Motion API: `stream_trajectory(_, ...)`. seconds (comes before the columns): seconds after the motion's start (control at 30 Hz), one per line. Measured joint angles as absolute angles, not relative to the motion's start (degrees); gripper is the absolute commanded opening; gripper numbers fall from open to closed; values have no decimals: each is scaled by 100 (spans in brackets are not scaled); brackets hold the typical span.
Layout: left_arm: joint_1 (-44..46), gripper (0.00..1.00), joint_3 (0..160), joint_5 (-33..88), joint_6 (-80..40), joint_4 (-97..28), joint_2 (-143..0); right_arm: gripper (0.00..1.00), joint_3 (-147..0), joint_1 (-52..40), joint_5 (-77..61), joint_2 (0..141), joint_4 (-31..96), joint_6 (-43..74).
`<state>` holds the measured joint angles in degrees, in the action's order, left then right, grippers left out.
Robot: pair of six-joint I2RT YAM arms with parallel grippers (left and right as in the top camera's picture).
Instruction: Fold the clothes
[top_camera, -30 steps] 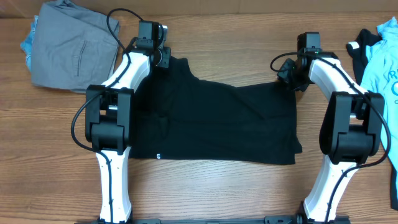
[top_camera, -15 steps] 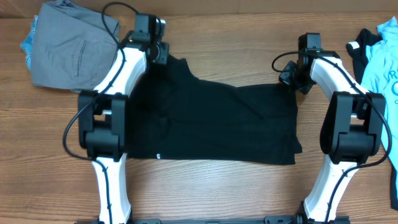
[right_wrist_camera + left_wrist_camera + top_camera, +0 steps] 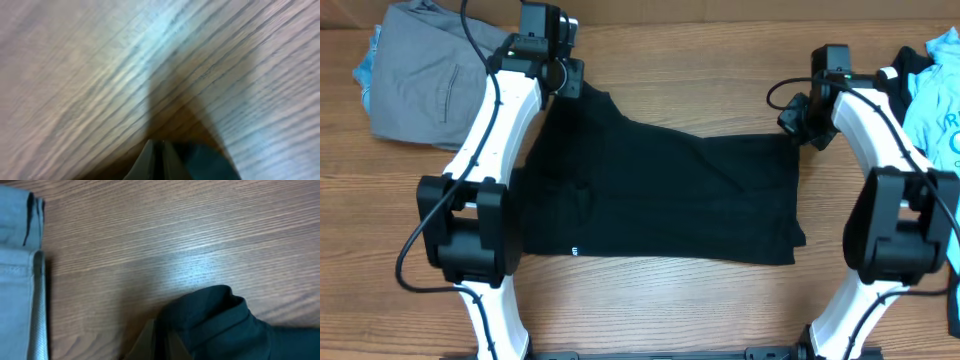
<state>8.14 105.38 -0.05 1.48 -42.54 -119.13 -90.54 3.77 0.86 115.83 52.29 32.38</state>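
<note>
Next, my left gripper releases the far corner of the black T-shirt on its near part [image 3: 548, 209], behind the small white lettering.
The clothes here are a black T-shirt [image 3: 660, 195] lying spread flat in the middle of the wooden table, with small white lettering near its front hem. My left gripper [image 3: 570, 88] is shut on the shirt's far left corner. In the left wrist view the closed gripper [image 3: 161, 342] pinches a raised fold of the dark fabric [image 3: 225, 325]. My right gripper [image 3: 794, 122] is shut on the far right corner. The right wrist view shows that gripper [image 3: 162, 159] closed, with dark cloth [image 3: 212, 162] beside its tips, above bare wood.
Folded grey trousers [image 3: 430, 70] lie at the far left over a blue item [image 3: 365, 70], and their edge shows in the left wrist view as light blue cloth [image 3: 20, 280]. A light blue shirt [image 3: 940, 100] and a black garment [image 3: 898, 75] lie at the far right.
My left gripper has moved back and left with the shirt's corner, stretching that side. My right gripper has shifted slightly right at the other corner.
</note>
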Motion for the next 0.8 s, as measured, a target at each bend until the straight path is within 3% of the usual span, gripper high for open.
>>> stream_trajectory(0.27, 816, 4, 10541, -5, 156, -5144, -11260, 4, -9067, 377, 86, 10936, 5682, 3350)
stream_trajectory(0.8, 814, 4, 10543, -5, 58, -7618, -11207, 4, -9074, 377, -213, 10914, 7363, 3524)
